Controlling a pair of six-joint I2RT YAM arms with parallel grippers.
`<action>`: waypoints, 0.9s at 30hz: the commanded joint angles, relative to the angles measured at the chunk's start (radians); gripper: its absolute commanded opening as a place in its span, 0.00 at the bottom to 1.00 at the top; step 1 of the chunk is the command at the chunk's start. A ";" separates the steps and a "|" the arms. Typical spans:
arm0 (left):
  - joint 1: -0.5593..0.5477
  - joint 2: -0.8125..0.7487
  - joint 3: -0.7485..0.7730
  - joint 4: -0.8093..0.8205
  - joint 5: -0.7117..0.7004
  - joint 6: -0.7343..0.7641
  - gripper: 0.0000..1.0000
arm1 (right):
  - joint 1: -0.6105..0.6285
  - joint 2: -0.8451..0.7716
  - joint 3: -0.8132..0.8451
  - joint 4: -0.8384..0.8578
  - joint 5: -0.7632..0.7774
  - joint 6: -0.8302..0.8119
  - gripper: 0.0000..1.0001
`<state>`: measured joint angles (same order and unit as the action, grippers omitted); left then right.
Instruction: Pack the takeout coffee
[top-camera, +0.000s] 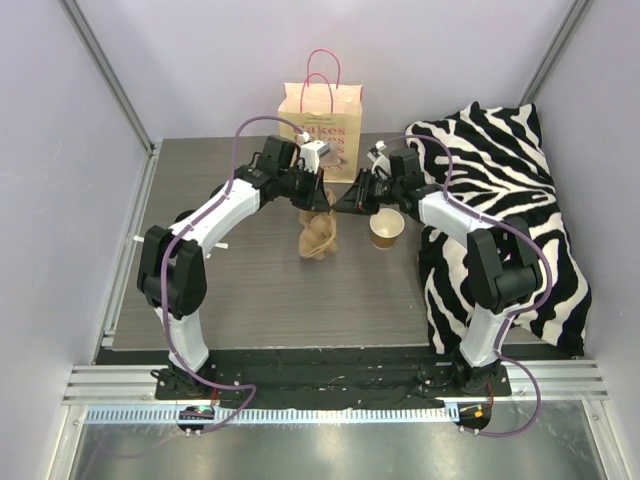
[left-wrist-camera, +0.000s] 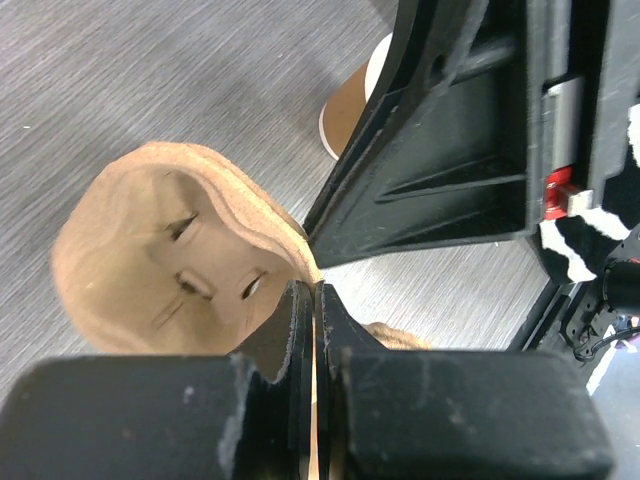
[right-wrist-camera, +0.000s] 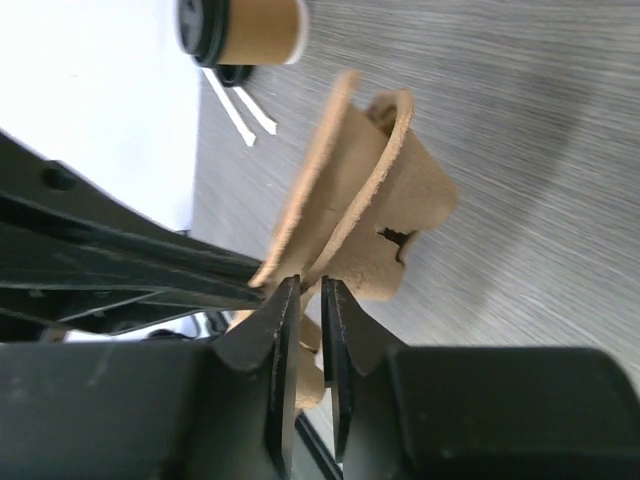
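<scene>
The cup carrier in the robot's left gripper is nested against another carrier, so the right gripper needs to pinch only the other carrier's rim (right-wrist-camera: 364, 200) and separate the two.
A tan pulp cup carrier (top-camera: 318, 238) hangs folded above the table between my two grippers. My left gripper (top-camera: 316, 204) is shut on its upper edge; in the left wrist view the jaws (left-wrist-camera: 316, 295) pinch the thin rim of the carrier (left-wrist-camera: 150, 250). My right gripper (top-camera: 342, 205) holds the same edge from the right; in its wrist view the jaws (right-wrist-camera: 310, 290) stand nearly closed with the carrier (right-wrist-camera: 385, 210) between them. A brown paper coffee cup (top-camera: 386, 228) stands on the table just right of the carrier, also seen in the left wrist view (left-wrist-camera: 350, 105).
A paper bag (top-camera: 322, 118) with pink handles stands upright at the back. A zebra-striped cloth (top-camera: 500, 200) covers the right side. A second brown cup with a dark lid (right-wrist-camera: 245, 28) and white sticks (right-wrist-camera: 238, 105) show in the right wrist view.
</scene>
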<state>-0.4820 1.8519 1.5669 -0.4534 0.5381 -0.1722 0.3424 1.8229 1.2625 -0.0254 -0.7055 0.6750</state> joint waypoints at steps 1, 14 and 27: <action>-0.001 -0.082 0.016 0.062 0.085 -0.018 0.00 | 0.013 0.013 0.023 -0.076 0.110 -0.092 0.19; 0.002 -0.085 -0.021 0.022 -0.001 0.062 0.00 | 0.052 0.024 0.026 -0.146 0.156 -0.186 0.17; 0.002 -0.123 -0.120 0.024 -0.035 0.105 0.00 | 0.066 -0.028 -0.020 -0.145 0.026 -0.074 0.50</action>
<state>-0.4812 1.7969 1.4715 -0.4717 0.4973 -0.0738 0.3965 1.8416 1.2621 -0.1772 -0.6289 0.5453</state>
